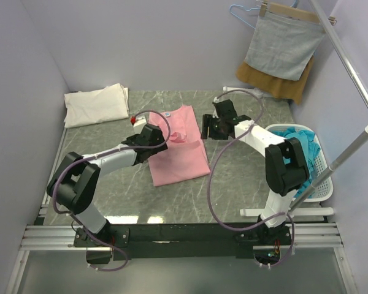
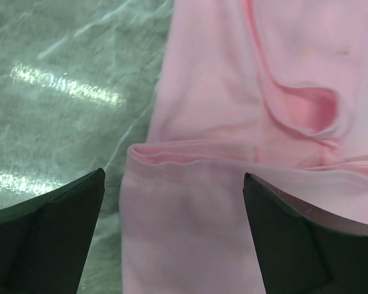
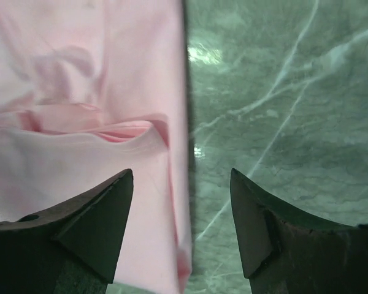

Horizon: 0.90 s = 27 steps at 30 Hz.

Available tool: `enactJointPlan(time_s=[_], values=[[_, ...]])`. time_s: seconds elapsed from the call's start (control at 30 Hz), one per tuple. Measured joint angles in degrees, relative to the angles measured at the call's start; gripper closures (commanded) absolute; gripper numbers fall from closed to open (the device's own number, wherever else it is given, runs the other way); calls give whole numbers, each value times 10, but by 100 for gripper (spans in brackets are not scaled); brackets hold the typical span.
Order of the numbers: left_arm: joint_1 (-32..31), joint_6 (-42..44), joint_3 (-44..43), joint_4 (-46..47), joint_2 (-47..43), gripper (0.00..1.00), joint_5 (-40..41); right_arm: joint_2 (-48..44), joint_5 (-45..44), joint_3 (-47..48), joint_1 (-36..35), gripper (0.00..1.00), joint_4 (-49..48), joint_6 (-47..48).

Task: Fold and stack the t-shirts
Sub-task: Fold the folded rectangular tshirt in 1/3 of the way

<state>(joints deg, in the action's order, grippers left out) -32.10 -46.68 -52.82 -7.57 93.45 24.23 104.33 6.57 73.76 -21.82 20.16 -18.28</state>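
Next, my right gripper pinches the upper layer's corner (image 3: 156, 142) and straightens it before folding further, because the pink t-shirt's upper layer ends short of the lower layer's edge.
A pale pink t-shirt (image 1: 179, 156) lies partly folded in the middle of the marble table (image 1: 245, 171). One layer is doubled over, with its folded edge (image 2: 190, 153) across the left wrist view. My left gripper (image 1: 162, 136) hovers over the shirt's left side, open (image 2: 173, 177), with pink cloth below the gap and nothing pinched. My right gripper (image 1: 204, 127) is open (image 3: 182, 174) over the shirt's right edge (image 3: 179, 202). A folded cream-white t-shirt (image 1: 97, 104) rests at the back left. Teal-blue t-shirts (image 1: 299, 142) fill a basket on the right.
The white basket (image 1: 322, 179) stands at the table's right edge. A grey cloth (image 1: 283, 46) clipped to a hanger and a mustard-brown cloth (image 1: 297, 89) hang at the back right. A slanted metal rod (image 1: 356, 79) crosses the right side. Walls enclose three sides.
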Motion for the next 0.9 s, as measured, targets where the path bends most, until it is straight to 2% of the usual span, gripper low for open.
enactJointPlan(time_s=[0.23,0.5,0.9], values=[[-4,14,-5,2,-53,1,-43,-47,65,0,-2,30,-6,0],[-5,14,28,7,-82,1,-68,3,160,2,-28,31,2,0],[-3,3,47,32,-65,1,-48,54,137,30,-34,31,11,19]])
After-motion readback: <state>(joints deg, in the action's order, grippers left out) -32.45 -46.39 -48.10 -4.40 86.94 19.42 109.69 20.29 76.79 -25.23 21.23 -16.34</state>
